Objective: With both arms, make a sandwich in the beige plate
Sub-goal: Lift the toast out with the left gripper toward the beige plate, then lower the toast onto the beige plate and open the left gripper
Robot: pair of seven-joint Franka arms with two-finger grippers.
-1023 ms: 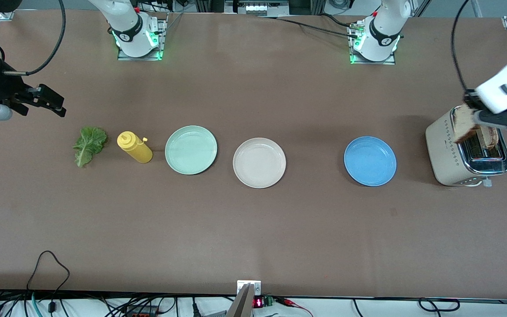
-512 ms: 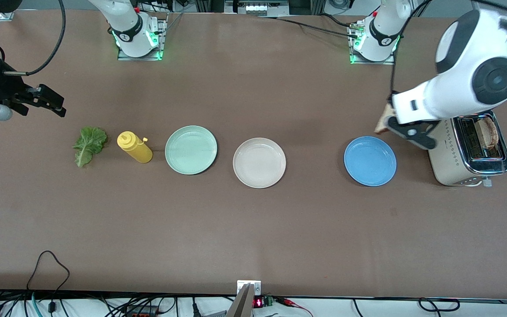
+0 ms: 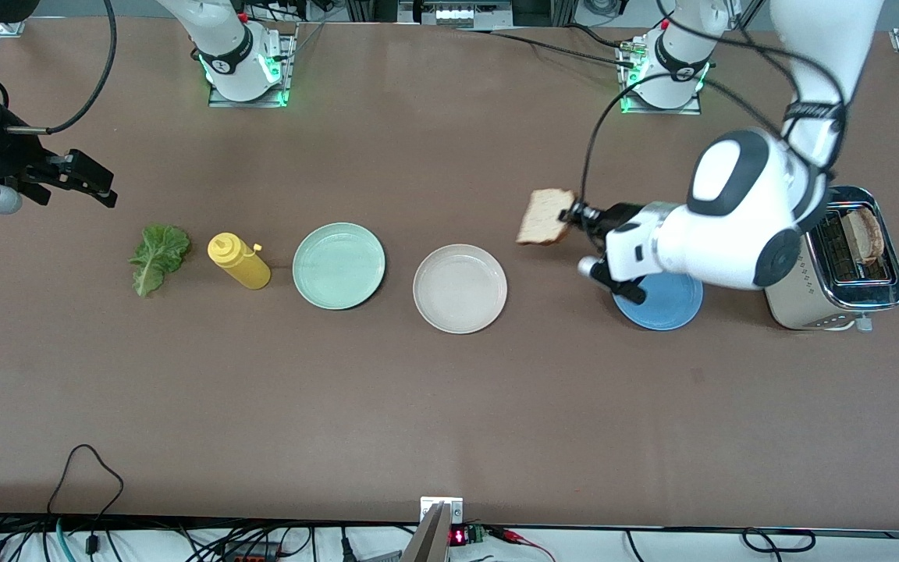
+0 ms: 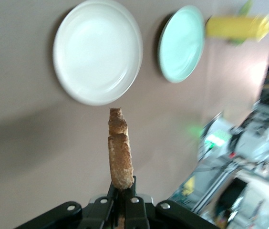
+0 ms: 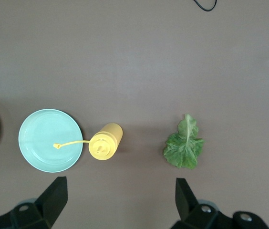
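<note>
The bread slice will lie flat on the bare middle of the beige plate (image 3: pixel 464 285) (image 4: pixel 98 56) when my left gripper lets go of it there. The slice is still in the air between the plates.
My left gripper (image 3: pixel 574 215) is shut on one edge of a brown-crusted bread slice (image 3: pixel 545 217). It holds the slice in the air over the bare table between the blue plate and the beige plate (image 3: pixel 460 289). In the left wrist view the slice (image 4: pixel 120 152) stands edge-on out of the left gripper (image 4: pixel 123 193), with the beige plate (image 4: pixel 98 50) bare ahead of it. A second slice (image 3: pixel 863 234) stands in the toaster (image 3: pixel 801 281). The lettuce leaf (image 3: pixel 158 256) lies flat at the right arm's end. My right gripper (image 3: pixel 98 187) waits open above the table near the lettuce (image 5: pixel 184 145), holding nothing.
A mint-green plate (image 3: pixel 339 265) sits beside the beige one, toward the right arm's end. A yellow squeeze bottle (image 3: pixel 239 261) stands upright between it and the lettuce. The blue plate (image 3: pixel 672 306) is partly covered by my left arm. Cables run along the table edge nearest the front camera.
My left arm has swung the bread slice from the toaster, past the blue plate, toward the beige plate. The right arm has not moved.
</note>
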